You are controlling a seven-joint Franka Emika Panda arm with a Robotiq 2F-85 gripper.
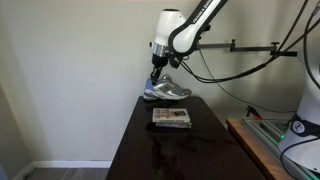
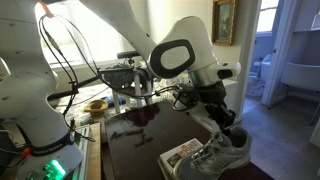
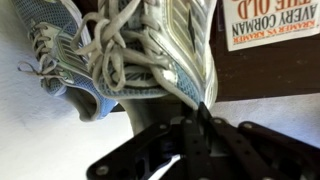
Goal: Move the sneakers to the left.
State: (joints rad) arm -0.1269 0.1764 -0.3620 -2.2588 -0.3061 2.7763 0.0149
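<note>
The robot's gripper needs to release the nearer sneaker, now beside its mate, on the dark table [image 1: 171, 136] just in front of the flat book.
The sneakers [image 1: 170, 92] are a grey-silver pair with blue accents and white laces, at the far end of the dark table [image 1: 160, 150]. They also show in an exterior view [image 2: 222, 155] at the table's near corner. In the wrist view one shoe [image 3: 160, 50] fills the top middle and its mate [image 3: 55, 50] lies beside it at the left. My gripper [image 3: 200, 108] is shut, with its fingertips pinched on the rim of the nearer shoe. In both exterior views the gripper [image 1: 156, 80] [image 2: 232, 128] comes down onto the pair from above.
A flat book with a whitish cover [image 1: 171, 117] lies on the table right next to the sneakers, and also shows in an exterior view [image 2: 185, 153] and the wrist view [image 3: 270, 25]. A white wall stands behind the table. A wooden bench [image 1: 255, 145] flanks the table.
</note>
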